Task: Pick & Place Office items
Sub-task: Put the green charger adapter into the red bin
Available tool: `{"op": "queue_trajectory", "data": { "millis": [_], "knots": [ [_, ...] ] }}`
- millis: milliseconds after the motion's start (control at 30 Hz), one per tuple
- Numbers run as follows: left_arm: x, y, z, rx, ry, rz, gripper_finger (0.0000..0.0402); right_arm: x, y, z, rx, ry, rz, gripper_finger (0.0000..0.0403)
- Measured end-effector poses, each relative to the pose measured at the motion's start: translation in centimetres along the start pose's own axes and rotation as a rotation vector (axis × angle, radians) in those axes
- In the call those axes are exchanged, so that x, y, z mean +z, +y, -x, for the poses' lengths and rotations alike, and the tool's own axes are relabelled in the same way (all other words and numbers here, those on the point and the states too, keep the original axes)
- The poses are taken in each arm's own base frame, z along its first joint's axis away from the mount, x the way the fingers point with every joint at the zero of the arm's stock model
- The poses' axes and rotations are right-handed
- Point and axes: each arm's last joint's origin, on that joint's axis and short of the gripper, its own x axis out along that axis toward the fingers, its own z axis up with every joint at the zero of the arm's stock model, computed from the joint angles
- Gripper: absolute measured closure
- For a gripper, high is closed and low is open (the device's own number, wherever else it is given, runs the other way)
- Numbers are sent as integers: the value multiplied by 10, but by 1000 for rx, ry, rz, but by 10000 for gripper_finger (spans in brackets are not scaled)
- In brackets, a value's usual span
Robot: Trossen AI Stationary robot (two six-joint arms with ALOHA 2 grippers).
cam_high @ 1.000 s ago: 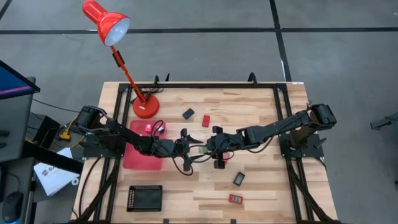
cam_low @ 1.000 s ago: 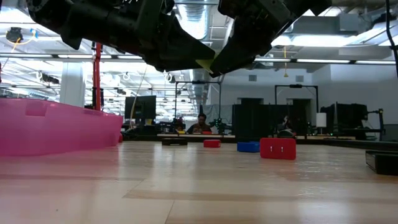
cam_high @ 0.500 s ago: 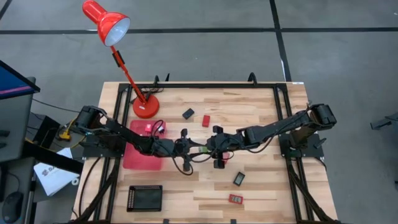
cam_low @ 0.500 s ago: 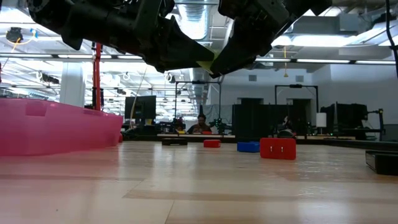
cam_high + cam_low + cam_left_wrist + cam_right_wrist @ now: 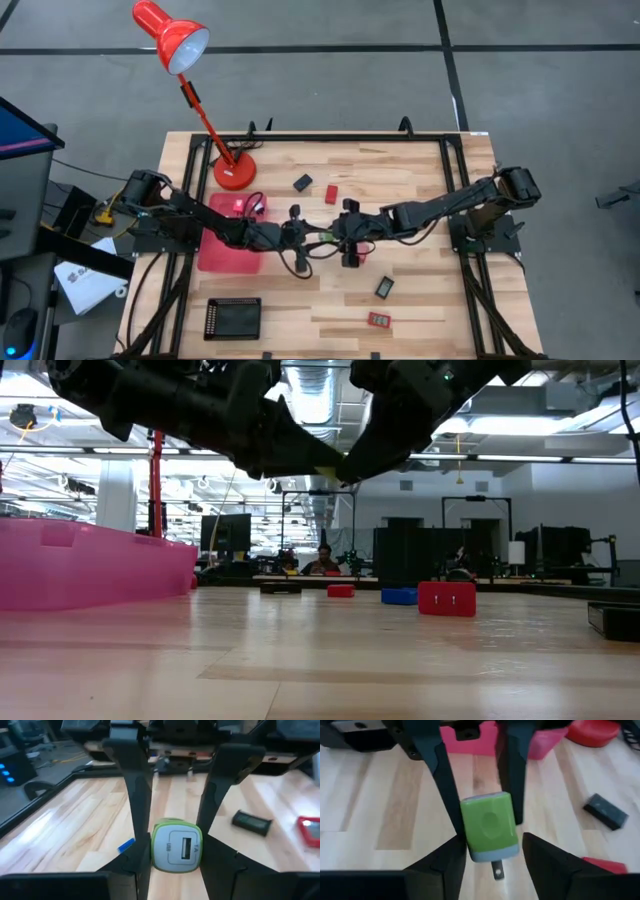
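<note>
I need to release the green and white charger block from my left gripper in the middle of the pink tray (image 5: pixel 239 234).
A small green and white charger block (image 5: pixel 325 240) hangs above the middle of the table, between my two grippers. It shows in the left wrist view (image 5: pixel 176 845) by its white port face and in the right wrist view (image 5: pixel 487 822) by its green side and metal prong. My left gripper (image 5: pixel 312 240) comes from the table's left and my right gripper (image 5: pixel 338 240) from the right. The left one is closed on the block and the right one is opening. Other small items lie on the table: a black one (image 5: pixel 302 182), a red one (image 5: pixel 331 192), another black one (image 5: pixel 384 287) and another red one (image 5: pixel 378 320). My left gripper pinches the block's two sides at its port end (image 5: pixel 160 862) between its two fingers. The fingers lie level and come from the table's left. The block is clear of the table. My right gripper has its two fingers at the two sides of the block's white prong end (image 5: pixel 472 855). The fingers lie level and come from the table's right. The prong (image 5: pixel 497 869) points toward my right wrist.
A pink tray (image 5: pixel 228 245) lies under my left arm with a red piece (image 5: pixel 240 207) at its far end. A black tray (image 5: pixel 232 318) sits near the front left. A red desk lamp (image 5: pixel 235 172) stands at the back left.
The two grippers have drawn a little closer to each other around the block. In the low view less of the green block shows between them than a second ago. The block has stayed at the same height above the table.
</note>
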Motion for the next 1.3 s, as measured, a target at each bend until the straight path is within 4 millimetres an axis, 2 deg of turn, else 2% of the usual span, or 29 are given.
{"op": "queue_trajectory", "data": {
  "millis": [200,367,500,667,900,1033,1300],
  "knots": [
    [-5,4,1,107,56,-38,276,3,-5,9,-30,-9,-14,177],
    [6,13,15,232,106,-55,276,4,-9,24,-46,15,-37,167],
    [18,26,40,309,189,-19,276,0,-13,36,-91,64,-61,169],
    [27,49,89,403,320,96,276,-16,-16,42,-109,107,-108,170],
    [22,62,151,420,489,257,276,-35,-18,58,-112,88,-193,170],
    [17,58,165,397,556,303,276,-36,-16,72,-85,21,-223,170],
    [-1,52,174,418,760,338,276,-35,-12,91,-112,-42,-234,170]
  ]
}}
